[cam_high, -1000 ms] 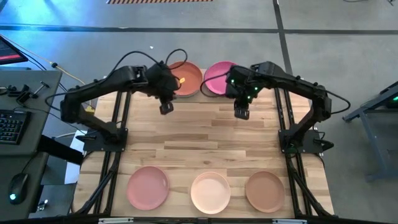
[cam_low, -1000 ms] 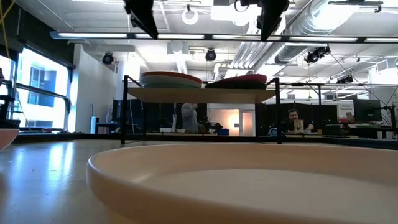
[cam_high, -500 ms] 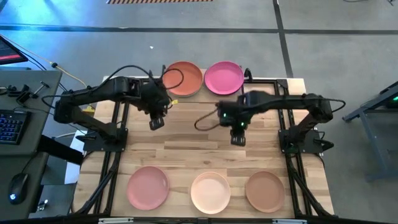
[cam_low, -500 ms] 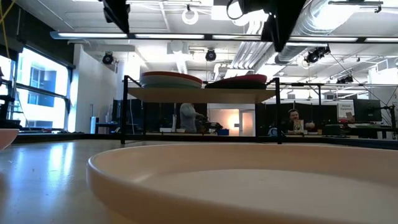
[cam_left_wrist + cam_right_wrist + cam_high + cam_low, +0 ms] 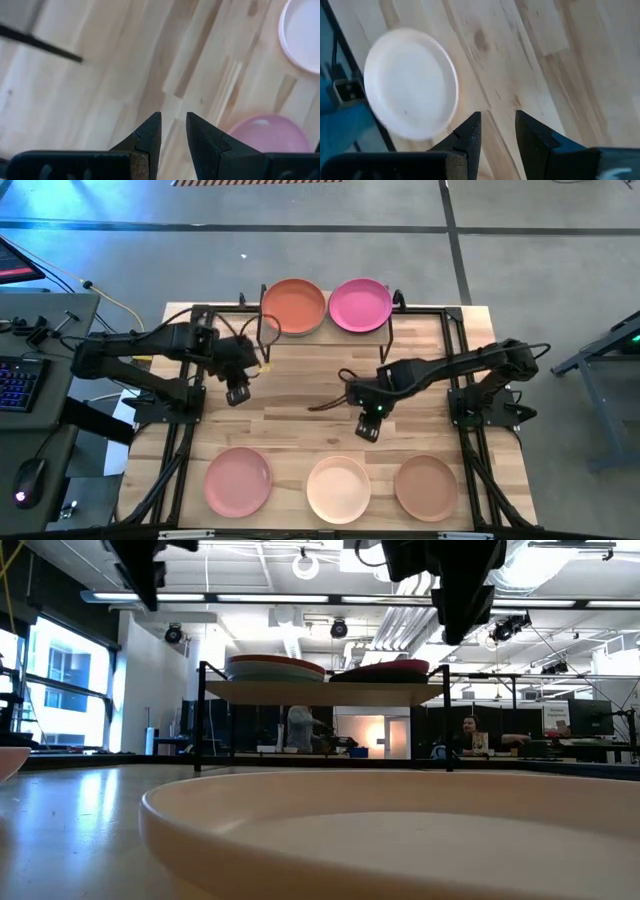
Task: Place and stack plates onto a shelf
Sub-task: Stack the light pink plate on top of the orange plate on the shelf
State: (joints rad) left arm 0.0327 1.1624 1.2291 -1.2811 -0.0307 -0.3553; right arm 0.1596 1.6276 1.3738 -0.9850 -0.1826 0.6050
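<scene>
The robot's left gripper should close on the far rim point(image 5: 216, 459) point(image 5: 231, 131) of the pink plate, on the side away from the cream plate.
The shelf point(image 5: 325, 692) stands at the table's far edge. On it rest an orange plate point(image 5: 294, 306), topping a short stack point(image 5: 275, 668), and a magenta plate point(image 5: 360, 304). Along the near edge lie a pink plate point(image 5: 238, 480), a cream plate point(image 5: 338, 488) and a tan plate point(image 5: 425, 485), flat on the wood. My left gripper point(image 5: 237, 393) hovers over the table's left middle, fingers a little apart point(image 5: 173, 120) with nothing between them. My right gripper point(image 5: 367, 428) hangs above the centre, just beyond the cream plate point(image 5: 410, 82), also open point(image 5: 497, 120) and holding nothing.
Black frame rails run along both sides of the table point(image 5: 190, 395) point(image 5: 462, 395). A dark cable point(image 5: 330, 402) loops from my right arm over the table's middle. A desk with a keyboard point(image 5: 15, 380) stands off the left side. Bare wood lies between the shelf and the front row of plates.
Both grippers have come away from the shelf toward the near edge and sunk lower, each rolling its wrist. The left one has also drifted toward the table's left edge, the right one slightly left toward the cream plate. The plates have stayed put.
</scene>
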